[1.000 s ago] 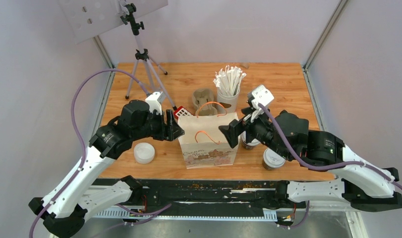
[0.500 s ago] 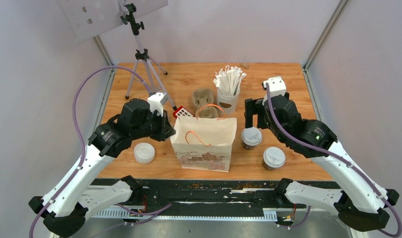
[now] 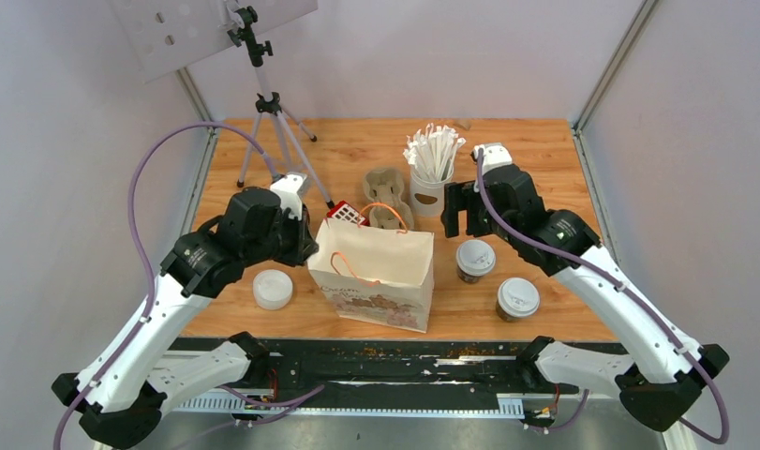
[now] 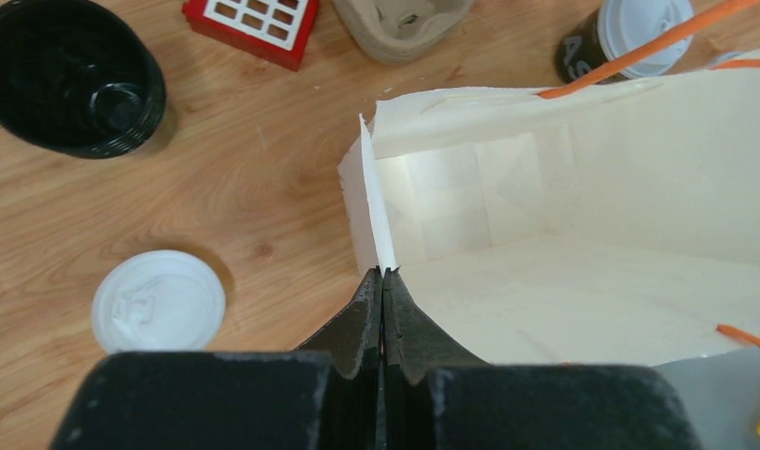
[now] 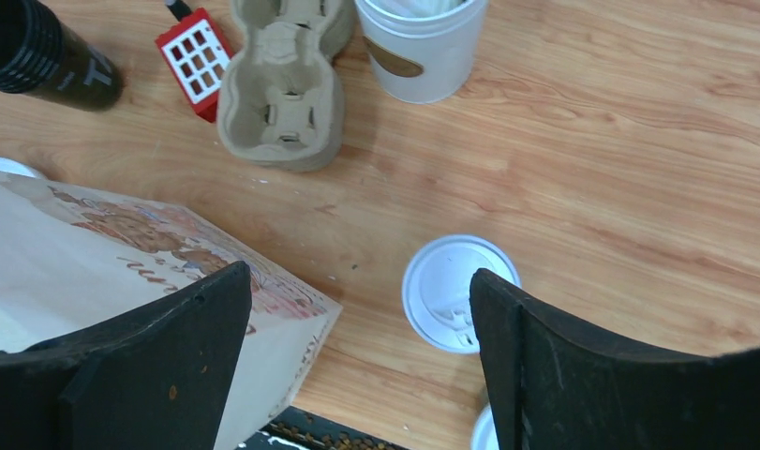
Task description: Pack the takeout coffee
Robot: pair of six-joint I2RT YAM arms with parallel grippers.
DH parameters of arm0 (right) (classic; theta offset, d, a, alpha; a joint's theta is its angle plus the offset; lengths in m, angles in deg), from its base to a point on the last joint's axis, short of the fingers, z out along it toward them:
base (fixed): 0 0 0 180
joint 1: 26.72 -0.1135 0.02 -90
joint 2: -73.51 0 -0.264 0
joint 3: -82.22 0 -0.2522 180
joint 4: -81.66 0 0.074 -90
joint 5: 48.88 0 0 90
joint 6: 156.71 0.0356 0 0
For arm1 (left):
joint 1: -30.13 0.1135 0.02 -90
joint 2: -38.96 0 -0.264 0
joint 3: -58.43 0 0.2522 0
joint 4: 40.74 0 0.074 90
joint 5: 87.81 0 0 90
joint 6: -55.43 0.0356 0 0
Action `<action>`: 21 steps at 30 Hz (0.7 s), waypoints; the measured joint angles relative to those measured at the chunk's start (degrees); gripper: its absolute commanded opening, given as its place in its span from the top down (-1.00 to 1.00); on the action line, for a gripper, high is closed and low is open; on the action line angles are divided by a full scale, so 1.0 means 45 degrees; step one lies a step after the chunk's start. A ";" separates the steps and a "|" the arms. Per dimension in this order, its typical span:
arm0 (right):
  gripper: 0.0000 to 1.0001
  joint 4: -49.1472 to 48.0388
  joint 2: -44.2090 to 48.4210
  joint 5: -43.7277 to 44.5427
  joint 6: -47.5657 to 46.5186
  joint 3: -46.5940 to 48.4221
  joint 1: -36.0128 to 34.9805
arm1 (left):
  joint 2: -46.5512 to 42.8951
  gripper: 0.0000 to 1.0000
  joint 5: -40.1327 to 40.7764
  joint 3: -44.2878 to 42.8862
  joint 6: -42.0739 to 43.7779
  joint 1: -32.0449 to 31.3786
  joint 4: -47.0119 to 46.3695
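The paper bag stands crooked and close to the nearer coffee cup, so my left gripper will retake the bag's side rim (image 4: 380, 220) and slide the bag away.
Two takeout coffee cups stand right of the paper bag (image 3: 376, 277): one (image 3: 475, 260) close to it, the other (image 3: 517, 298) nearer the front edge. Both are dark brown with white lids. My left gripper (image 3: 308, 246) is shut on the bag's left rim; in the left wrist view its tips (image 4: 383, 274) pinch the paper edge (image 4: 376, 216), and the bag's inside (image 4: 563, 244) looks bare. My right gripper (image 3: 457, 217) hangs open behind the nearer cup. In the right wrist view that gripper (image 5: 359, 277) is empty above the table, with the cup lid (image 5: 460, 292) beside its right finger (image 5: 582, 366).
A beige pulp tray (image 3: 385, 186), a white cup of wrapped sticks (image 3: 432, 173) and a small red grid piece (image 3: 346, 214) sit behind the bag. A white lid (image 3: 273, 289) lies left of it. A tripod (image 3: 268, 112) stands at back left. A black cup (image 4: 71, 80) is nearby.
My left gripper has shut on the bag's rim, and the bag has shifted left and tilted. My right arm has pulled away from the bag, back behind the cups.
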 measured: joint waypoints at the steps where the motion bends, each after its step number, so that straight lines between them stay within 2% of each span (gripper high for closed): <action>1: -0.70 -0.0223 -0.0155 -0.0316 -0.0005 -0.0044 0.0097 | 0.0005 0.93 0.0194 -0.0097 0.0015 0.0000 0.0180; 8: -0.53 -0.1739 -0.1117 -0.1904 -0.0141 -0.0617 0.0529 | -0.0078 0.87 0.1263 -0.0714 0.0010 0.0000 0.1064; 10: -0.51 -0.2152 -0.1525 -0.2356 -0.0272 -0.0801 0.0913 | -0.0238 0.65 0.1496 -0.0714 -0.0029 0.0000 0.1180; 13: -0.47 -0.2613 -0.2055 -0.2744 -0.0466 -0.0967 0.1375 | -0.0520 0.58 0.1773 -0.0714 -0.0102 0.0000 0.1234; 17: -0.39 -0.2866 -0.2574 -0.3128 -0.0748 -0.0967 0.1894 | -0.0787 0.24 0.1933 -0.0695 -0.0160 0.0000 0.1239; 21: -0.12 -0.3157 -0.2691 -0.3599 -0.0942 -0.0986 0.2166 | -0.0840 -0.06 0.2064 -0.0636 -0.0296 0.0000 0.1287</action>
